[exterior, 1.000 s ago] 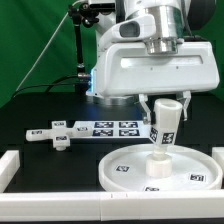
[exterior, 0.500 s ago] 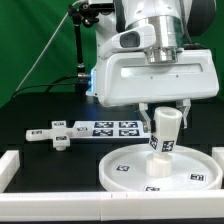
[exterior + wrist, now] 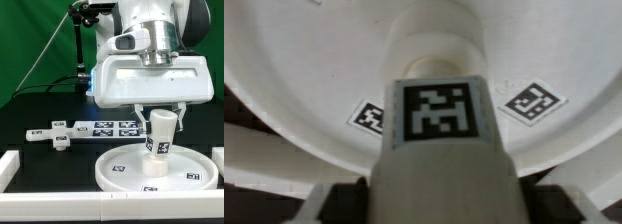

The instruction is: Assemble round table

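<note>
My gripper will open, as the leg leans in it at the disc's centre, let the leg stand upright, and then turn and take its top (image 3: pixel 163 116).
The large rimmed round disc (image 3: pixel 158 170) lies flat on the black table at the front of the exterior view. My gripper (image 3: pixel 160 122) is shut on the tall tapered leg (image 3: pixel 159 135) and holds it nearly upright over the middle of the disc, its lower end at or just above the short thick cylinder at the disc's centre. In the wrist view the leg (image 3: pixel 438 130) runs away from the camera with a tag on its side, between the dark fingers (image 3: pixel 352 196), and the disc (image 3: pixel 313 70) fills the background. The cross-shaped piece (image 3: pixel 55 134) lies on the table towards the exterior view's left.
The marker board (image 3: pixel 110 127) lies behind the disc, partly hidden by the gripper. A white raised wall runs along the table's front (image 3: pixel 60 200) and the exterior view's left side (image 3: pixel 8 163). A green backdrop and a black stand are behind.
The gripper has moved slightly towards the exterior view's left with the leg, bringing it over the disc's centre. The disc has shifted slightly left too, and the cross-shaped piece has not moved.
</note>
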Robot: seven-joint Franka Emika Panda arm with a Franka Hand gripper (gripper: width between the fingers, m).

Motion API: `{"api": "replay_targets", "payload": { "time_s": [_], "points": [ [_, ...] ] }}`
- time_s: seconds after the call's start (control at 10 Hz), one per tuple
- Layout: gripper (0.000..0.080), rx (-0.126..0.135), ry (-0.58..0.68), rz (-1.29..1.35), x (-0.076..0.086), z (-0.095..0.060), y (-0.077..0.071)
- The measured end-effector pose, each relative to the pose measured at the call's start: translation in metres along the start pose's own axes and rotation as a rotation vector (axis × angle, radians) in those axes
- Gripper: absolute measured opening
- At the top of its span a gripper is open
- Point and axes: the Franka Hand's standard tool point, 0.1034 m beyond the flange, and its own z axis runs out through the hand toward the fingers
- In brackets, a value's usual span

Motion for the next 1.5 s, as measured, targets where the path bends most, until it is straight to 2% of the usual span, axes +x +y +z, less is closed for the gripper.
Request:
{"api": "replay_targets", "payload": {
  "time_s": [0.2,0.3,0.7,1.0,1.2,1.4,1.5],
  "points": [
    [0.0412,0.0,0.0,0.0,0.0,0.0,0.0],
    [0.0613,0.0,-0.001,-0.005,0.001,-0.001,0.001],
    [0.0644,-0.013,0.002,-0.022,0.01,-0.007,0.014],
    [0.0649,0.006,-0.046,-0.012,0.012,-0.017,0.016],
    [0.0649,0.007,-0.047,-0.013,0.011,-0.016,0.016],
    [0.0649,0.021,-0.074,-0.018,0.01,-0.014,0.013],
    [0.0649,0.015,-0.076,-0.019,0.007,-0.013,0.019]
  ]
}}
